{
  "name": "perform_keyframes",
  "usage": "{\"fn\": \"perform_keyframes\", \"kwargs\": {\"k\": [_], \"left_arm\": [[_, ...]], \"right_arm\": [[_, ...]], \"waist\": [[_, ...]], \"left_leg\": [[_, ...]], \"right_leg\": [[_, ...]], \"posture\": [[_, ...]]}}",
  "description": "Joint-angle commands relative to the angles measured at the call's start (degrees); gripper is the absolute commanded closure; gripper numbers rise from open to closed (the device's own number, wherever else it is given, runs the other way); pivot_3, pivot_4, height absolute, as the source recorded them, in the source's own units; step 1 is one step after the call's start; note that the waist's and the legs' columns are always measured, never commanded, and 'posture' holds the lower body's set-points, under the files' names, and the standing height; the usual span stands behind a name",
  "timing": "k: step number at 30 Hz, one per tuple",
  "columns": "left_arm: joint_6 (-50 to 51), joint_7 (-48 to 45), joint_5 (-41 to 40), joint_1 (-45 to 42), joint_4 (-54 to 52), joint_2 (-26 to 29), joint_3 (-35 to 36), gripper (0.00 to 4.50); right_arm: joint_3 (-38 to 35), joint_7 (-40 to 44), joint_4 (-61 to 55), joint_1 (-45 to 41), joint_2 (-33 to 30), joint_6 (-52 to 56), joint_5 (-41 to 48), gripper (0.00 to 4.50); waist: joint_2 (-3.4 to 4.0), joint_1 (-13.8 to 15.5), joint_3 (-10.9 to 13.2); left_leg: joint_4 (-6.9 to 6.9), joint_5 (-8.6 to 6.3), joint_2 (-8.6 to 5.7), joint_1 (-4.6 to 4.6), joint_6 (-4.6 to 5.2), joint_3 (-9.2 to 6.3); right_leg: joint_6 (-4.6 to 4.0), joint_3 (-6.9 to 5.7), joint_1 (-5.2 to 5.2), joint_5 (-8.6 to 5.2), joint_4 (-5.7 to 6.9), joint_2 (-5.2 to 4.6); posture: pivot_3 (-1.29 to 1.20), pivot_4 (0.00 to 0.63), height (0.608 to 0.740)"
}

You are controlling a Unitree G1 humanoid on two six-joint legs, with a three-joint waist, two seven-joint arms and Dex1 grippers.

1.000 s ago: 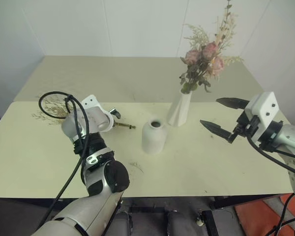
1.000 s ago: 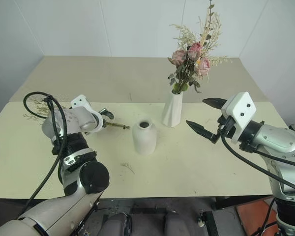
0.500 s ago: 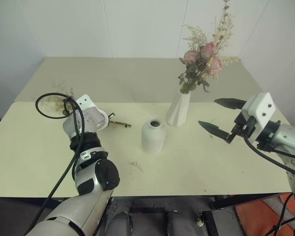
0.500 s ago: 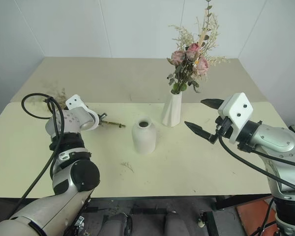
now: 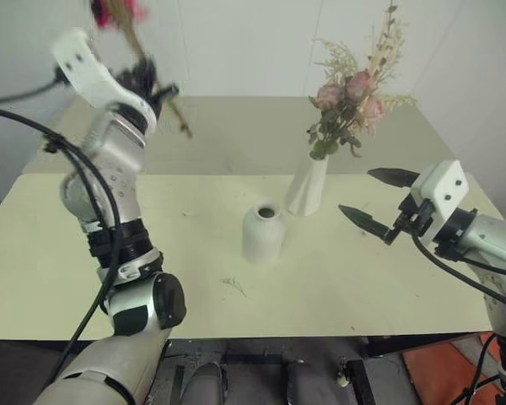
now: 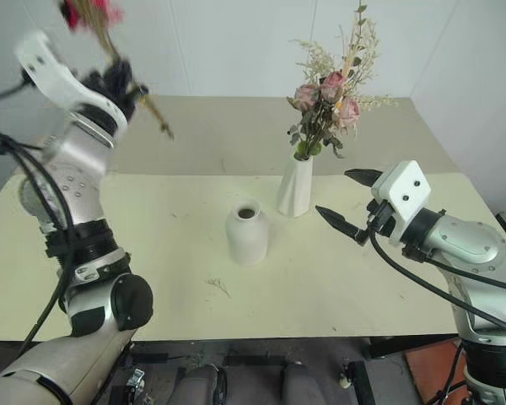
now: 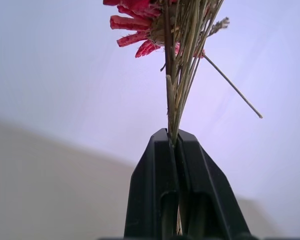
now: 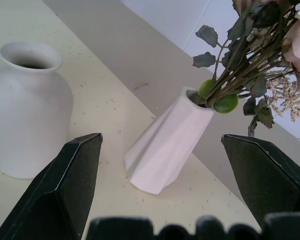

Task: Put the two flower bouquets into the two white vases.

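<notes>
The robot's left gripper needs to release the dried grass bouquet in the opening of the shorter rounded white vase (image 5: 267,211).
My left gripper (image 5: 152,87) is raised high over the table's far left and is shut on the stems of the dried grass bouquet (image 7: 179,75). Its magenta flower (image 5: 118,10) points up, and the stem ends (image 5: 182,126) hang below the fingers. The pink rose bouquet (image 5: 351,93) stands in the tall slim white vase (image 5: 309,187). The shorter rounded white vase (image 5: 263,234) stands empty in front of it, near the table's middle. My right gripper (image 5: 373,198) hovers open, level, to the right of both vases, with nothing between its fingers.
The pale yellow table (image 5: 337,287) meets a second beige table (image 5: 228,126) behind it, with white walls beyond. A few dried crumbs (image 5: 234,285) lie in front of the rounded vase.
My left gripper shut on the dried bouquet's stems at the table's left and swung up high, lifting the bouquet off the table. The right arm has stayed still.
</notes>
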Motion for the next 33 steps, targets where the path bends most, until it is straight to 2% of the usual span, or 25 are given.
{"fn": "perform_keyframes", "kwargs": {"k": [1,3,8,11,26,33], "left_arm": [[-1.5,-16.8,-10.9,-0.6,0.7,2.3,-1.6,4.49],[-2.6,-27.4,-12.3,1.6,1.6,4.9,-5.2,4.49],[1.0,-43.6,-18.2,3.1,8.1,8.9,-9.0,4.49],[1.7,-49.6,-18.1,3.0,11.7,10.8,-12.0,4.49],[3.8,-56.4,-17.2,1.6,21.2,10.7,-17.0,4.49],[-0.9,-58.2,-13.1,3.9,23.5,9.7,-19.5,4.49]], "right_arm": [[-2.4,-2.3,-2.5,0.2,0.7,-1.5,-0.6,0.00],[-2.8,-3.4,-3.6,1.2,1.3,-1.4,-0.6,0.00],[-3.7,-5.7,-6.4,4.2,2.5,-1.1,-1.1,0.00],[-4.5,-6.9,-8.0,5.9,3.1,-0.8,-1.3,0.00],[-4.3,-10.2,-10.6,9.6,5.2,-1.2,-2.5,0.00],[-4.0,-10.7,-11.3,9.6,5.2,-0.6,-2.4,0.00]], "waist": [[0.00,0.0,0.0],[0.00,-0.1,0.0],[0.02,-0.5,0.0],[0.02,-0.6,0.0],[0.02,-0.6,0.0],[0.02,-0.6,0.0]], "left_leg": [[0.00,0.00,-0.01,0.00,0.01,0.00],[0.03,0.01,0.00,0.02,0.02,-0.01],[0.07,0.02,0.00,0.05,0.05,0.00],[0.07,0.03,0.01,0.06,0.06,-0.02],[0.09,0.03,0.01,0.05,0.09,-0.02],[0.09,0.03,0.01,0.06,0.10,-0.02]], "right_leg": [[0.00,0.00,0.00,0.00,-0.02,0.01],[0.00,0.01,-0.01,-0.01,-0.02,0.05],[0.01,0.03,0.01,-0.01,-0.02,0.07],[0.01,0.03,0.00,-0.02,0.00,0.08],[0.01,0.03,0.00,-0.02,0.00,0.08],[0.01,0.04,0.01,-0.02,0.00,0.08]], "posture": [[0.00,0.150,0.740],[0.00,0.150,0.740],[0.00,0.150,0.740],[0.00,0.150,0.740],[0.00,0.150,0.740],[0.00,0.150,0.740]]}}
